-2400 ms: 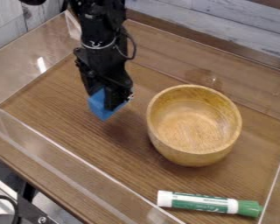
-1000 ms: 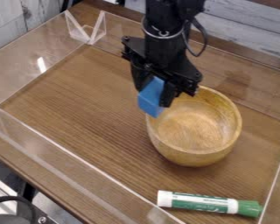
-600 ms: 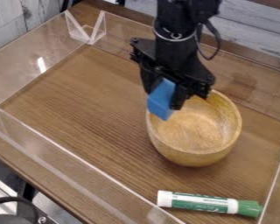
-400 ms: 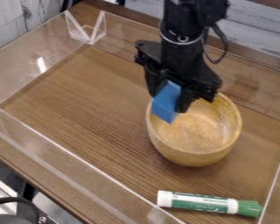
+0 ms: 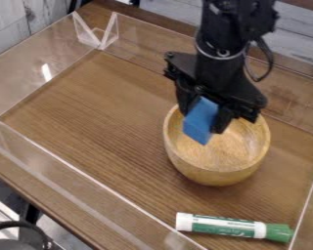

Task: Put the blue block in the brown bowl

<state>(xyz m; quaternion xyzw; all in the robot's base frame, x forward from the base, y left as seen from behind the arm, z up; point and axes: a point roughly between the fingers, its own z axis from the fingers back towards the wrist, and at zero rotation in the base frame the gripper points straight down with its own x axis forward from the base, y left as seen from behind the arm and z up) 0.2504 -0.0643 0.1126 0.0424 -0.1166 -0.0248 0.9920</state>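
Note:
Next, my gripper releases the blue block, so that I leave it on the middle of the brown bowl's bottom [image 5: 217, 145].
My black gripper [image 5: 206, 114] hangs over the brown bowl [image 5: 252, 160], shut on the blue block [image 5: 201, 123]. The block is tilted and held in the air above the bowl's left half, just over the rim height, clear of the bowl's floor. The bowl is round, light wood with visible grain, and sits right of centre on the wooden tabletop. The arm's body hides the bowl's far rim.
A white-and-green marker tube [image 5: 234, 228] lies near the front right edge. Clear acrylic walls [image 5: 28, 156] ring the wooden table [image 5: 81, 107], and a small clear stand [image 5: 94, 29] sits at the back left.
The gripper has carried the blue block rightward from left of the bowl to above the bowl's inside. Bowl and marker have stayed put.

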